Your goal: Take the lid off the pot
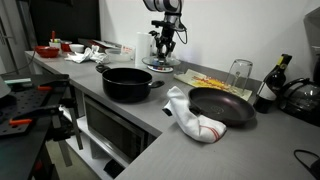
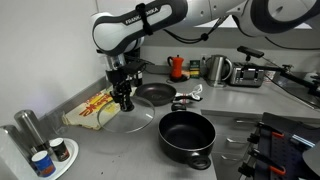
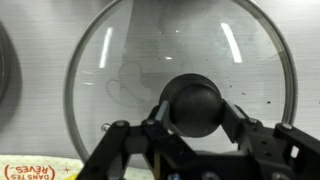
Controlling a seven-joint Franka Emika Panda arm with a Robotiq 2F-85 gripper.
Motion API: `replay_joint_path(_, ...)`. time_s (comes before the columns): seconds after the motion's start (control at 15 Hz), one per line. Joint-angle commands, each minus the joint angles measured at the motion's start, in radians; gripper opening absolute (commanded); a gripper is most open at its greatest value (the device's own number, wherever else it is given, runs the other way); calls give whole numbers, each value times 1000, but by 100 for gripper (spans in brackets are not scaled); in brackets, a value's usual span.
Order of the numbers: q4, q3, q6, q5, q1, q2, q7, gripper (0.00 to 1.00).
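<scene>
Next, my gripper releases the glass lid on the grey counter (image 1: 156, 82) close behind the black pot.
The black pot (image 1: 127, 82) stands open on the grey counter, also seen in an exterior view (image 2: 186, 135). The glass lid with a metal rim (image 3: 120, 60) (image 1: 163, 65) (image 2: 132, 122) is off the pot, over the counter, apart from the pot. My gripper (image 3: 195, 115) points down over it, its fingers pressed against both sides of the lid's black knob (image 3: 195, 100). The gripper shows in both exterior views (image 1: 163, 50) (image 2: 124, 100). The lid does not touch the counter.
A black frying pan (image 1: 222, 105) (image 2: 155, 93) and a white cloth (image 1: 195, 118) lie nearby. A yellow packet (image 2: 95, 108) (image 3: 35, 172) lies beside the lid. A glass (image 1: 240, 72), a bottle (image 1: 268, 85) and a kettle (image 2: 215, 68) stand at the back.
</scene>
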Motion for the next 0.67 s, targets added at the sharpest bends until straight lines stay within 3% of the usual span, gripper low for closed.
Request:
replay_joint_path(0.0,160,-7,-42,6,16,99,-46,26)
replay_joint_path(0.6,288,-10,-55,15,24,255,-84,26)
